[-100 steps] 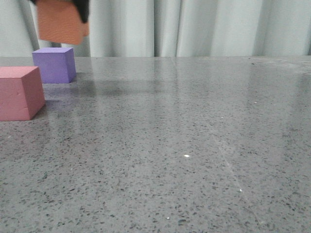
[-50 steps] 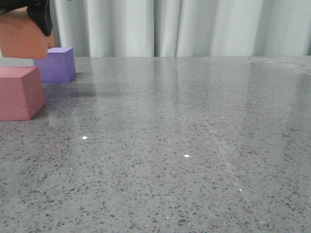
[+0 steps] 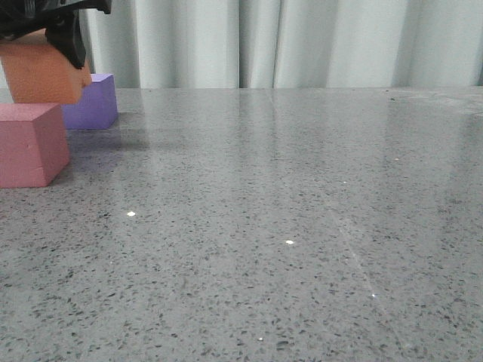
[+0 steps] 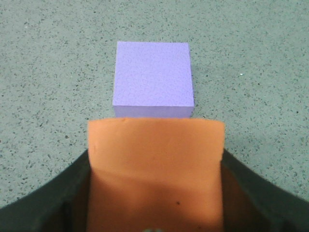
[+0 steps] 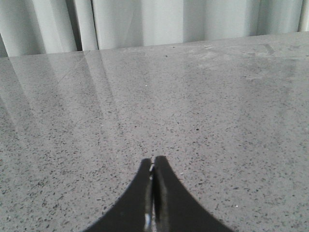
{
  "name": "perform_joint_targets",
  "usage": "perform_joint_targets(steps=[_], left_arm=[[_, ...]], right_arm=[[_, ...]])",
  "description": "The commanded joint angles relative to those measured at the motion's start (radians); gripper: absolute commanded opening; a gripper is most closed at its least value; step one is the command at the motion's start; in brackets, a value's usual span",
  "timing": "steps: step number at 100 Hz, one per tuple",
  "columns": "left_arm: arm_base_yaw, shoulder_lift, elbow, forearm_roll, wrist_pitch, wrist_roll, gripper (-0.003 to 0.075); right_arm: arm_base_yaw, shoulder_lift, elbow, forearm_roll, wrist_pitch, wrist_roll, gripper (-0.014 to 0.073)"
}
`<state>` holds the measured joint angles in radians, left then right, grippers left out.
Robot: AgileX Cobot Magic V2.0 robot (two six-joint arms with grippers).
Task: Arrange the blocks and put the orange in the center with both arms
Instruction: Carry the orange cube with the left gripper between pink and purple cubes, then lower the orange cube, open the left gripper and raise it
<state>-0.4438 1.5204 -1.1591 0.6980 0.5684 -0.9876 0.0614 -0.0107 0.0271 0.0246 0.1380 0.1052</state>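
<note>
Next, my left gripper releases the orange cube, which hangs just above the table now, on the table (image 3: 63, 127) between the pink-red cube and the purple cube.
My left gripper (image 3: 53, 34) is shut on the orange cube (image 3: 41, 72), which hangs just above the table at the far left. In the left wrist view the orange cube (image 4: 155, 169) fills the space between the black fingers (image 4: 63, 193), and the purple cube (image 4: 153, 78) stands on the table just beyond it. From the front the purple cube (image 3: 96, 102) sits behind the orange one, and the pink-red cube (image 3: 30, 143) stands in front of it. My right gripper (image 5: 153, 162) is shut on nothing, over bare table, and is out of the front view.
The grey speckled table (image 3: 287, 211) stretches to the right of the cubes. A pale curtain (image 3: 302, 41) hangs behind its far edge.
The left gripper has carried the orange cube leftwards and down, from above the purple cube to a spot between the purple and pink-red cubes.
</note>
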Motion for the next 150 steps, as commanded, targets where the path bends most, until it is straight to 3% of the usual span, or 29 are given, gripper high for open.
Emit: perform_joint_targets(steps=[1,99,113,135,150], left_arm=[[0.005,-0.011,-0.027,0.02,-0.047,-0.008,0.0148],[0.006,0.094,-0.027,0.026,-0.04,-0.008,0.016],[0.006,0.094,-0.027,0.026,-0.04,-0.008,0.0262],[0.006,0.094,-0.027,0.028,-0.044,0.015,0.0575],[0.006,0.092,-0.027,0.044,-0.031,0.018,0.0635]], right_arm=[[-0.006,-0.025,-0.013,0.002,-0.085,-0.007,-0.0067],[-0.006,-0.025,-0.013,0.002,-0.085,-0.007,-0.0067],[-0.006,-0.025,-0.013,0.002,-0.085,-0.007,-0.0067],[-0.006,-0.025,-0.013,0.002,-0.085,-0.007,-0.0067],[-0.006,-0.025,-0.013,0.002,-0.085,-0.007,-0.0067]])
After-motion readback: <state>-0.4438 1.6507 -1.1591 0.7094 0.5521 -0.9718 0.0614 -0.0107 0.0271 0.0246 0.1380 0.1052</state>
